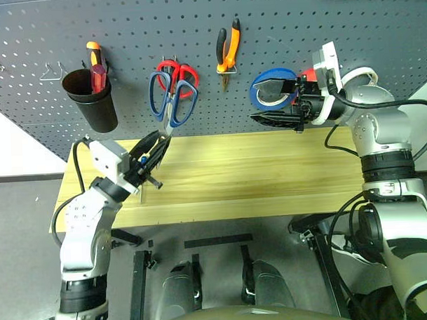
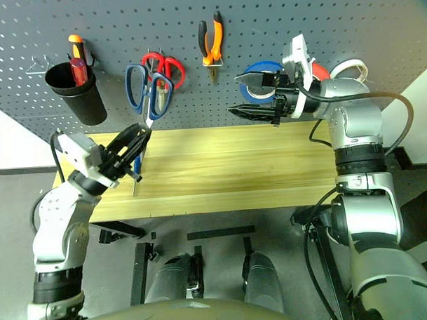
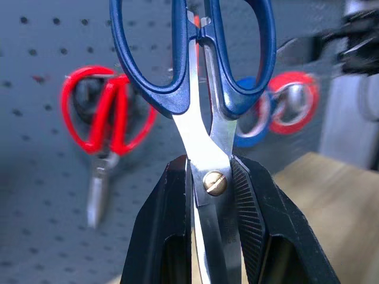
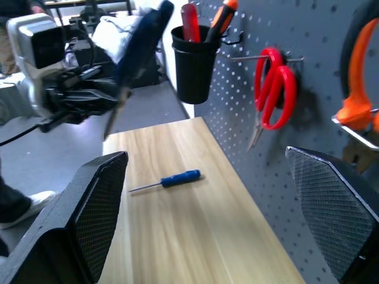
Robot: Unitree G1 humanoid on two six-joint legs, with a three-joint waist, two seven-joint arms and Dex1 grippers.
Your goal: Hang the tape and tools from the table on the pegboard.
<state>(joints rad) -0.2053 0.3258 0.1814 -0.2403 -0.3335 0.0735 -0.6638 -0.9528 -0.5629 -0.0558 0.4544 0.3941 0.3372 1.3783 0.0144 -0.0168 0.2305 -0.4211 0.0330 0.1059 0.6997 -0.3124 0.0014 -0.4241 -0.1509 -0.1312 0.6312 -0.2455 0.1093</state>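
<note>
The robot's left gripper should release the scissors with dark blue handles, now held handles-up a short way off the pegboard, on the hook point(image 1: 177, 92) point(image 3: 110, 139) in front of the red scissors.
My left gripper point(image 1: 155, 144) is shut on the blades of the dark-blue-handled scissors point(image 1: 171, 100), just by the pivot screw point(image 3: 215, 183). It holds them handles-up a short way off the pegboard point(image 1: 335, 22), in front of the hanging red scissors point(image 1: 179, 68). The orange-and-black pliers point(image 1: 228, 48) hang on a hook. The blue tape point(image 1: 271, 88) sits against the board, and my right gripper point(image 2: 236, 94) stands open in front of it, pointing left with nothing between its fingers. The blue-handled screwdriver point(image 4: 177, 178) lies on the table point(image 1: 270, 172) below my left gripper.
A black cup point(image 1: 92, 101) with a red and an orange-handled screwdriver hangs at the board's left. Bare wire hooks point(image 1: 50, 71) sit further left. A red roll point(image 1: 307, 75) and a white roll point(image 2: 350, 67) hang behind my right wrist.
</note>
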